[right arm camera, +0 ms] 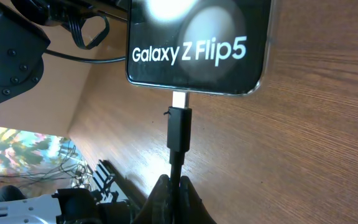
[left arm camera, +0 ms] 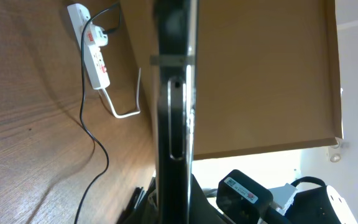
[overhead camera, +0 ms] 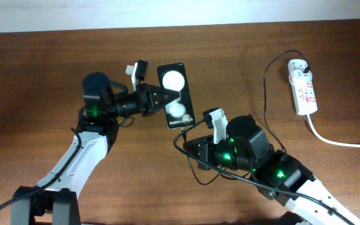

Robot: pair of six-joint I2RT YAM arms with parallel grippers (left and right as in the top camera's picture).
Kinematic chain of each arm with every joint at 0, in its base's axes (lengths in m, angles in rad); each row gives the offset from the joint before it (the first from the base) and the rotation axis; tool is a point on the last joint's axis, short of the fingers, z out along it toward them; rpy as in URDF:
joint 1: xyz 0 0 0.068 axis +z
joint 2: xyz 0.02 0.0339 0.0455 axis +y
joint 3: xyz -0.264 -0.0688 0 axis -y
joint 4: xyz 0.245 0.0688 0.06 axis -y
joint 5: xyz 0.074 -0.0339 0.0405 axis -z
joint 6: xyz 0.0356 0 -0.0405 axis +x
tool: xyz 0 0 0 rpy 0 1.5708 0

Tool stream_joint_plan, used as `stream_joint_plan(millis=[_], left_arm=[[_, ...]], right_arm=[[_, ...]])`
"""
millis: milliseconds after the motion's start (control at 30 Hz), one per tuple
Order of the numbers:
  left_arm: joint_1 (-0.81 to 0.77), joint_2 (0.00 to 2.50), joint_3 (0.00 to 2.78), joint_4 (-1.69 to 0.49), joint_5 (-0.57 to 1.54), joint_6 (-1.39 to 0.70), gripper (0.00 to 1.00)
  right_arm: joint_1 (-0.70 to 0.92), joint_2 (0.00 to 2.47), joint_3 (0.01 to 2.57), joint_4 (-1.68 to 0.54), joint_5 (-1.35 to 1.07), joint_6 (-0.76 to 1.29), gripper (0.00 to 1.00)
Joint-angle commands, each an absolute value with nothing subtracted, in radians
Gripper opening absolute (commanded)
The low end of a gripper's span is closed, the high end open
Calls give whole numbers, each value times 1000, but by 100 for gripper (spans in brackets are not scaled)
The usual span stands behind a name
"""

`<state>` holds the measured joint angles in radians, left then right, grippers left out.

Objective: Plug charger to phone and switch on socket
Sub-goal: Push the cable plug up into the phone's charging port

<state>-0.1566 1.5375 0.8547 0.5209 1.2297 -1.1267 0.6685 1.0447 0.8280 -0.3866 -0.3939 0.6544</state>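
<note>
My right gripper, on the cable, should grip the plug tip's black body (right arm camera: 179, 129) and push, because the plug tip is sitting too shallow in the phone's port.
The phone (overhead camera: 179, 87) is black and glossy with two white glares, held off the table face up by my left gripper (overhead camera: 165, 97), which is shut on its left side. In the left wrist view the phone (left arm camera: 176, 93) is edge-on between the fingers (left arm camera: 176, 208). My right gripper (right arm camera: 178, 186) is shut on the charger cable just behind its small plug tip (right arm camera: 180, 127). The metal end of the tip meets the port in the phone's bottom edge (right arm camera: 197, 43); some metal still shows. The socket (overhead camera: 303, 86) lies at the far right with the charger's black plug (overhead camera: 309, 67) in it.
The charger cable (overhead camera: 265, 87) runs from the socket down the table to my right arm (overhead camera: 249, 150). The socket's thick white cord (overhead camera: 336, 142) leads off to the right edge. The socket (left arm camera: 95, 56) and cable (left arm camera: 92, 137) also show in the left wrist view.
</note>
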Motion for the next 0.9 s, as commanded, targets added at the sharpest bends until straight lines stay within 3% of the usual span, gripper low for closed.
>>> stream_joint_plan(millis=[0, 300, 533, 633, 733, 867], left_arm=[[-159, 1531, 872, 529, 1260, -1131, 0], [-159, 1531, 872, 529, 1348, -1061, 0], [-159, 1531, 872, 530, 1356, -1052, 0], [-159, 1531, 872, 530, 1337, -1052, 0], [-159, 1531, 872, 530, 1319, -1052, 0], [-159, 1531, 872, 529, 1313, -1052, 0]], right_arm=[[674, 1047, 839, -355, -393, 656, 4], [673, 1091, 842, -275, -380, 591, 6], [674, 1083, 844, -274, -392, 591, 30], [675, 1044, 844, -317, -383, 591, 49], [789, 1032, 844, -378, -177, 580, 53], [990, 1050, 844, -377, 280, 581, 52]])
